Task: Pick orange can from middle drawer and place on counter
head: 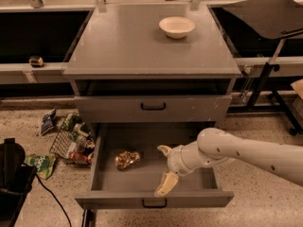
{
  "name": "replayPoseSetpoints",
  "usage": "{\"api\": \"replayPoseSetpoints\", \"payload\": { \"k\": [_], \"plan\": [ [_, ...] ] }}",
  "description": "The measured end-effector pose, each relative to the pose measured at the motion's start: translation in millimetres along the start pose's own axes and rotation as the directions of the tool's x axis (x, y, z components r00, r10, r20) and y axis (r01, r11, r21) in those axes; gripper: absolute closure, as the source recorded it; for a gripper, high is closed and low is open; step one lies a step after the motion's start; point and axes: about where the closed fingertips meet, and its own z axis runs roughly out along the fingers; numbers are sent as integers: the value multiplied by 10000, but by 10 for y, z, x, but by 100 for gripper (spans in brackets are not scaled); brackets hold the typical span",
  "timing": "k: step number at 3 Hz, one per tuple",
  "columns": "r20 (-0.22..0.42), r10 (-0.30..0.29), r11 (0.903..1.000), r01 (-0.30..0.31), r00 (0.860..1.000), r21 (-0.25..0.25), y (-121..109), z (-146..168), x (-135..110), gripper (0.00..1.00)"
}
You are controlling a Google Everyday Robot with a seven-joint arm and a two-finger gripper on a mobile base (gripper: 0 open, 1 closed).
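The robot's gripper needs to next move to the orange can's body (131,157) and close there, on the part nearest the middle of the drawer.
The orange can (127,159) lies on its side in the left part of the open middle drawer (199,183), a shallow grey tray with a black handle on its low front. My gripper (164,169) is inside the drawer, to the right of the can and apart from it. Its two cream fingers are spread wide: one (164,150) near the drawer's middle, the other (166,184) near the front panel. It holds nothing. The grey counter (128,41) is the cabinet top above.
A white bowl (176,26) stands on the counter at the back right. A wire basket (71,143) with packets and loose wrappers lies on the floor left of the drawer. A black object (12,174) with a cable sits at the far left. Black surfaces flank the cabinet.
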Motion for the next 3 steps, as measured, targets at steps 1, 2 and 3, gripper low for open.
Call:
{"api": "replayPoseSetpoints", "payload": {
  "k": [1,2,3],
  "plan": [
    [-47,304,9994,-303,9995,186,-201,199,120,0],
    [-79,469,9978,-465,9989,479,-481,440,231,0],
    [0,319,9972,-318,9995,674,-722,673,245,0]
  ]
}}
